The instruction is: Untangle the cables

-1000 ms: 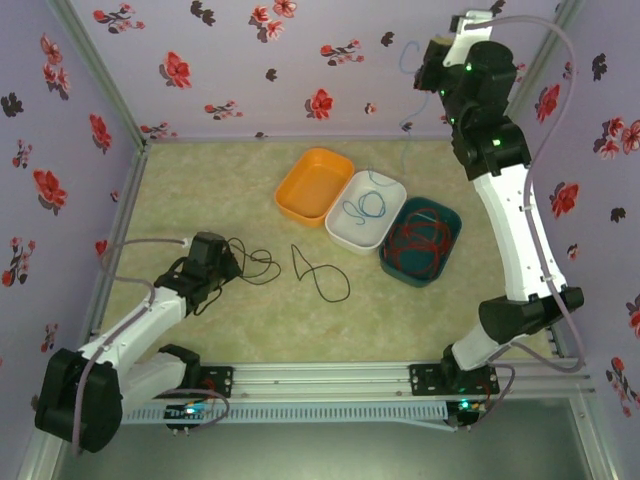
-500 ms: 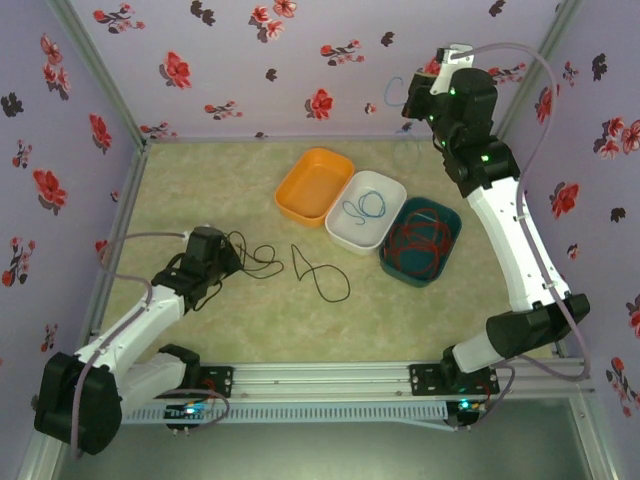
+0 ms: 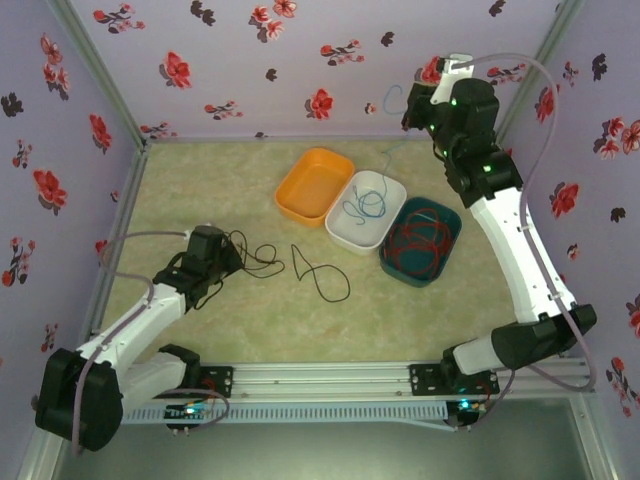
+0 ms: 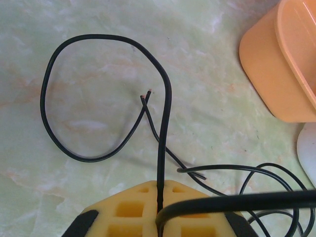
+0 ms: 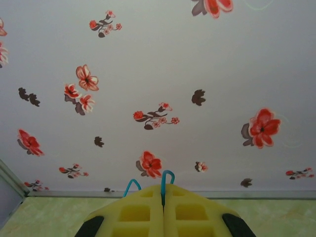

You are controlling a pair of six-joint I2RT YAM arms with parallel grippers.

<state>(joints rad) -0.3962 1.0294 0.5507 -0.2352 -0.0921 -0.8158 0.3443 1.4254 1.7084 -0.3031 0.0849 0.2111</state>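
The white tray (image 3: 361, 219) sits between the orange and teal trays. Next, my right gripper lets go of the blue cable inside it.
Thin black cables (image 3: 318, 272) lie looped on the table left of centre. My left gripper (image 3: 231, 262) is low over them and shut on one black cable (image 4: 165, 98), which runs up from between the pads (image 4: 161, 185) into a wide loop. My right gripper (image 3: 412, 102) is raised high by the back wall and shut on a blue cable (image 5: 168, 174) that curls over the fingertips (image 5: 163, 190). That blue cable (image 3: 386, 160) hangs down into the white tray (image 3: 392, 184), where another blue cable lies coiled. Red cables (image 3: 420, 240) are piled in the teal tray (image 3: 455, 222).
An orange tray (image 3: 315, 185) stands beside the white one at the back centre; its wall (image 4: 269, 59) is close at my left gripper's upper right. Flowered walls enclose the table on three sides. Open tabletop lies in front of the trays.
My right gripper has moved left and a little lower in the top view with the blue cable, whose strand now slants down to the white tray. The left arm has barely moved.
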